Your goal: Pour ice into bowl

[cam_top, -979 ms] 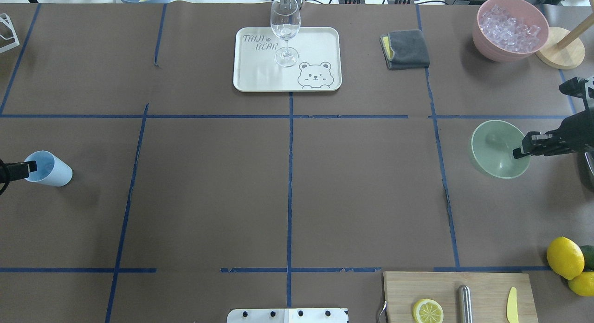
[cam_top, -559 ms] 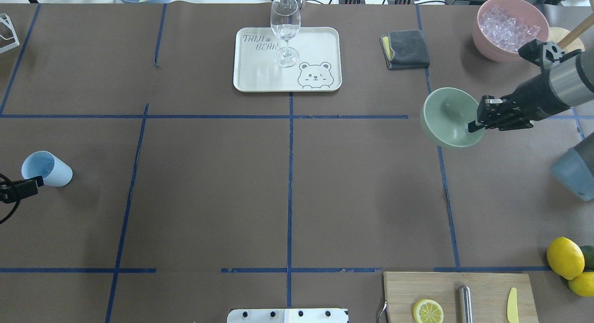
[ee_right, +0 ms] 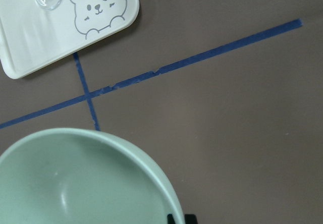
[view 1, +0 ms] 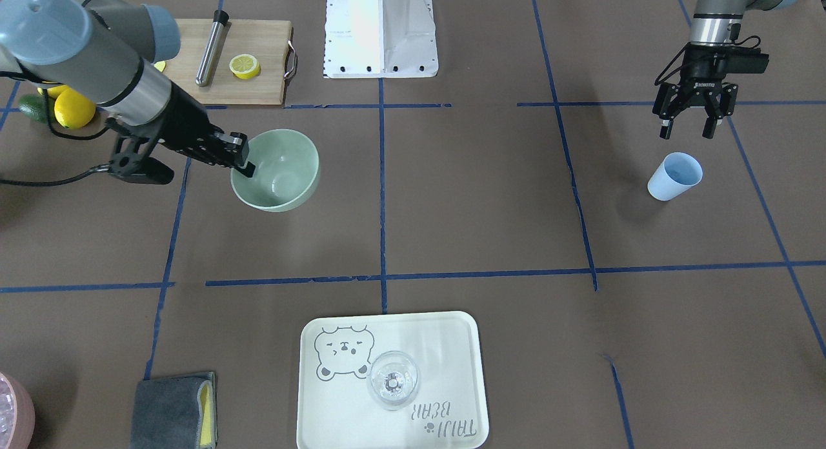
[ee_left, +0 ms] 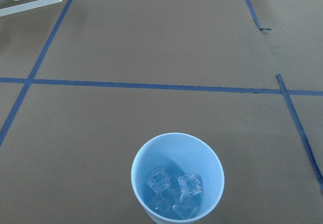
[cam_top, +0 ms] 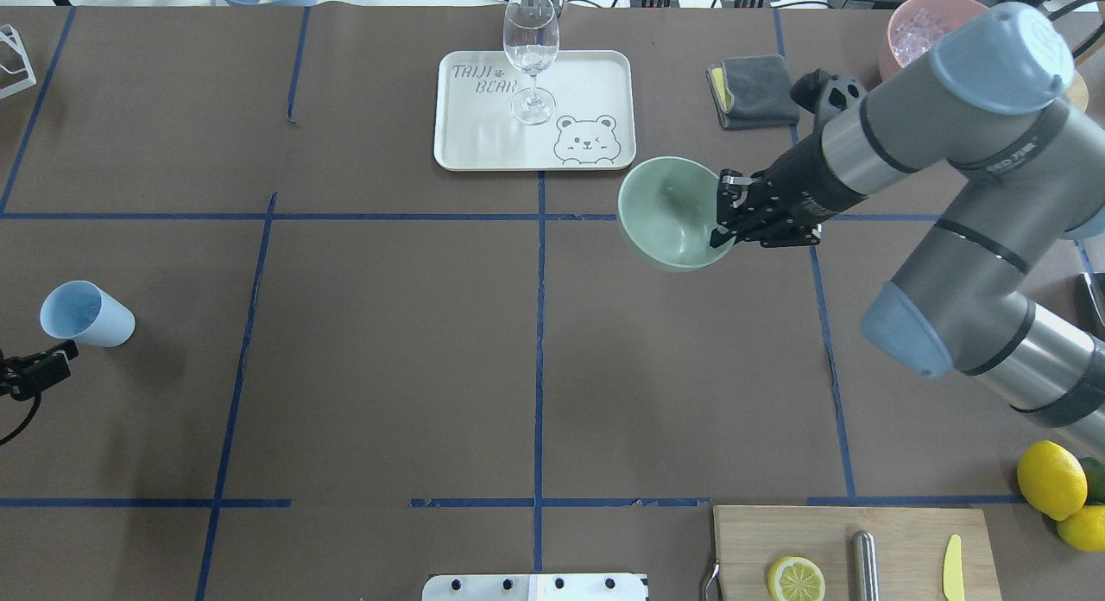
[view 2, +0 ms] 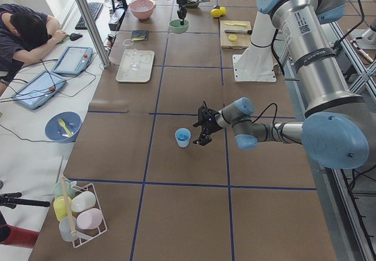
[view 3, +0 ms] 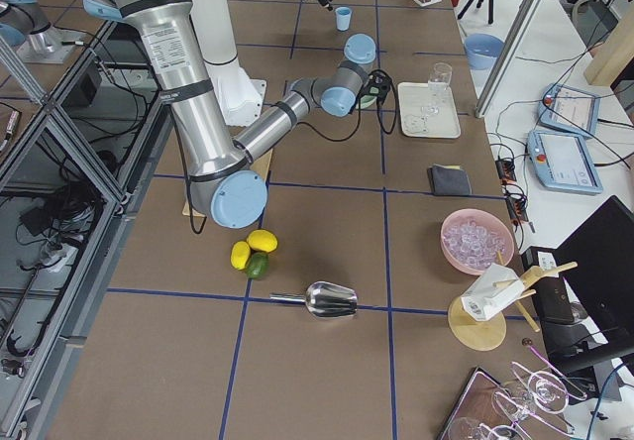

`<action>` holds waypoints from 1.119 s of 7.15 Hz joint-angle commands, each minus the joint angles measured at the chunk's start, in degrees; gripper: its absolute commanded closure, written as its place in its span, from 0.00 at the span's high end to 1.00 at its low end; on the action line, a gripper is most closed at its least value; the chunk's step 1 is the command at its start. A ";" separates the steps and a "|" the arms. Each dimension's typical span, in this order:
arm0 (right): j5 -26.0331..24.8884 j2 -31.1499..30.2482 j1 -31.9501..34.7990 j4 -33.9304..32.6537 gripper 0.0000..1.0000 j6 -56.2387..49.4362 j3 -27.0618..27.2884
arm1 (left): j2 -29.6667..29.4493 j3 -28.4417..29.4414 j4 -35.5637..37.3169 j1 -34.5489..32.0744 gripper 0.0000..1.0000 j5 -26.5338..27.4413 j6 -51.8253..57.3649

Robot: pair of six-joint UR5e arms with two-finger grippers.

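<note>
Next, my left gripper grips the body [view 1: 666, 184] [ee_left: 151, 216] of the light blue cup below its rim, as the ice in it should go into the bowl.
The pale mint-green bowl [cam_top: 666, 211] hangs a little tilted over the table's middle right, just off the tray's corner. My right gripper [cam_top: 722, 223] is shut on the bowl's rim [view 1: 240, 160]. In the right wrist view the bowl [ee_right: 75, 183] looks bare inside. The ice [ee_left: 175, 189] is a few clear cubes at the bottom of the light blue cup [view 1: 674, 176], which stands upright at the far left. My left gripper [view 1: 686, 131] hovers open just in front of the cup, apart from it, with nothing between its fingers.
A white bear tray [cam_top: 617, 109] with a wine glass [cam_top: 530, 48] sits at the back centre. A grey cloth [cam_top: 755, 90] and a pink bowl of ice cubes [view 3: 475, 239] lie right of it. Cutting board [cam_top: 906, 532], lemons [cam_top: 1051, 478] and a metal scoop [view 3: 332, 299] are near the right front.
My right gripper has carried the bowl from the right edge leftward to the tray's corner. My left gripper has drawn back from the blue cup toward the robot.
</note>
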 commanded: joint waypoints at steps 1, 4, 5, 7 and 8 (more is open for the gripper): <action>-4.62 6.18 -4.90 -6.97 0.00 3.51 0.92 | -0.08 2.76 -0.98 5.97 1.00 8.66 -4.62; -8.85 8.48 -9.65 -7.26 0.00 7.56 0.66 | -4.20 6.98 -0.80 7.23 1.00 17.13 -4.64; -10.07 9.26 -11.14 -7.35 0.00 7.65 0.05 | -6.30 9.69 -0.89 7.23 1.00 20.81 -4.64; -12.19 13.11 -12.56 -10.76 0.00 7.65 -1.52 | -9.55 12.51 -0.80 7.58 1.00 24.77 -4.64; -12.89 15.23 -13.43 -11.04 0.00 7.65 -3.97 | -12.09 14.01 -0.72 7.58 1.00 25.76 -4.46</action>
